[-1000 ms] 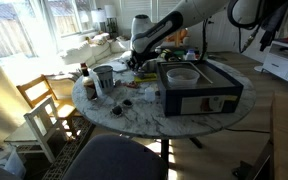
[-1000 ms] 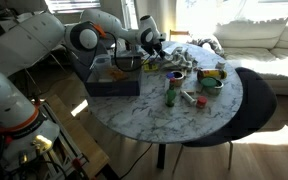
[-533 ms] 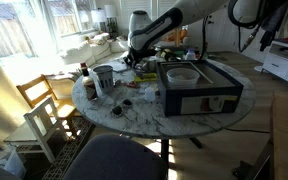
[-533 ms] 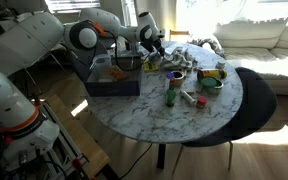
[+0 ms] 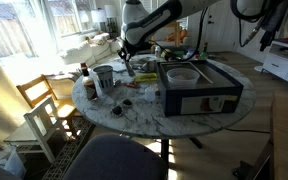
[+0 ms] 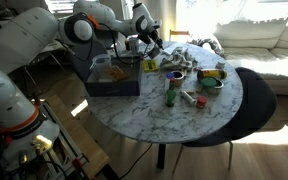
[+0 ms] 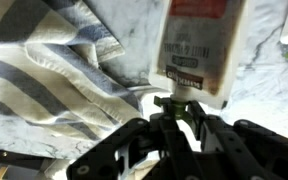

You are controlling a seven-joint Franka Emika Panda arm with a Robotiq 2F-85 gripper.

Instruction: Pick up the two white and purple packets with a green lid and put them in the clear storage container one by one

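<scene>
Next, my gripper releases the white and purple packet in the storage container's far corner (image 5: pixel 174 64), so that it sits just behind the clear bowl.
In the wrist view my gripper (image 7: pixel 179 110) is shut on the green lid (image 7: pixel 176 102) of a white packet with a dark purple label (image 7: pixel 199 40). The packet hangs from the jaws above the marble table and a striped cloth (image 7: pixel 54 70). In both exterior views the gripper (image 5: pixel 130 58) (image 6: pixel 149 44) is raised over the far side of the table, beside the storage container (image 5: pixel 234 88) (image 6: pixel 112 82). The container holds a few items. I cannot make out a second packet.
The round marble table (image 5: pixel 134 112) carries a brown bottle (image 5: pixel 84 72), a metal can (image 5: pixel 104 76), a green bottle (image 6: pixel 170 92), a bowl (image 6: pixel 212 78) and small clutter. A wooden chair (image 5: pixel 42 100) and a dark chair (image 5: pixel 104 160) stand at the table's edge.
The arm has lifted and swung away from the table surface, carrying the packet up off the cloth.
</scene>
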